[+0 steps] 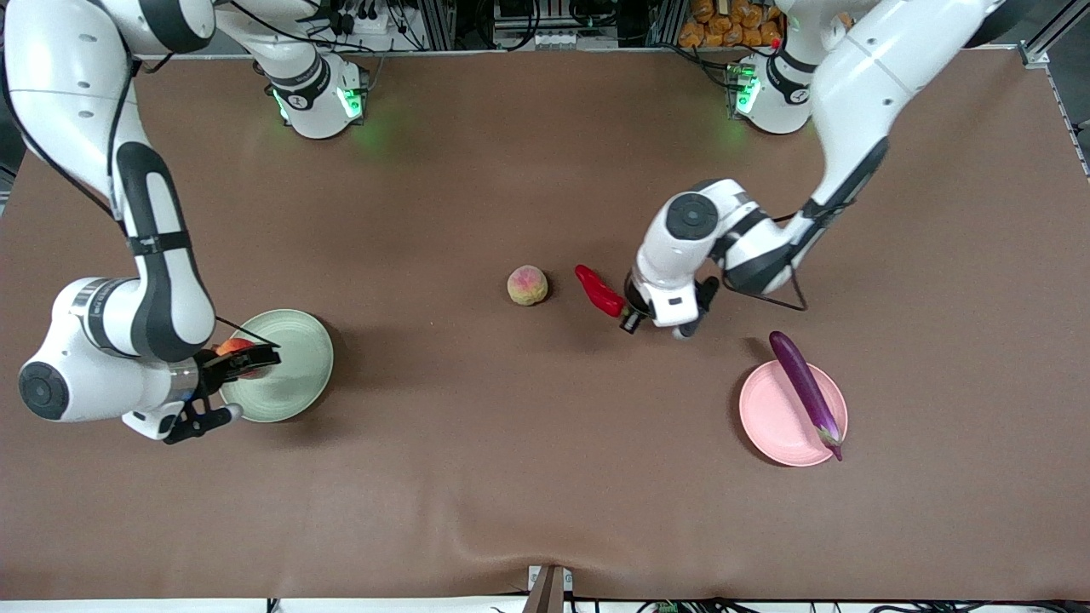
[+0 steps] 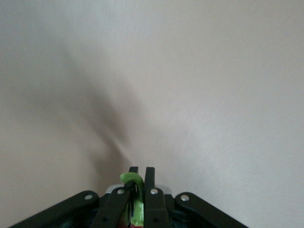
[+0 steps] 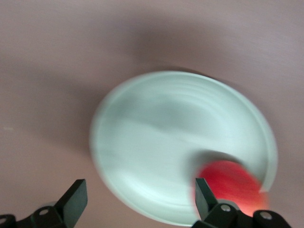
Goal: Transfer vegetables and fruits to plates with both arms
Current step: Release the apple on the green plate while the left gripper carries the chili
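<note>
Next, my left gripper lets go of the red pepper on the pink plate point(image 1: 783, 400), close beside the purple eggplant.
My left gripper point(image 1: 630, 317) is shut on the green stem point(image 2: 137, 190) of the red pepper point(image 1: 599, 290), near the table's middle. The peach point(image 1: 527, 285) lies on the table beside the pepper, toward the right arm's end. The purple eggplant point(image 1: 806, 392) rests across the pink plate point(image 1: 771, 417), overhanging its rim at both ends. My right gripper point(image 1: 230, 390) stands open over the edge of the pale green plate point(image 1: 289, 375). The red pomegranate point(image 1: 237, 347) sits on that plate, partly hidden by one finger. In the right wrist view the pomegranate point(image 3: 228, 183) lies on the green plate point(image 3: 166, 137) beside one fingertip point(image 3: 202, 190).
Brown cloth covers the whole table. The arms' bases point(image 1: 319, 102) stand along the edge farthest from the front camera. A small fitting point(image 1: 549, 587) sits at the middle of the edge nearest that camera.
</note>
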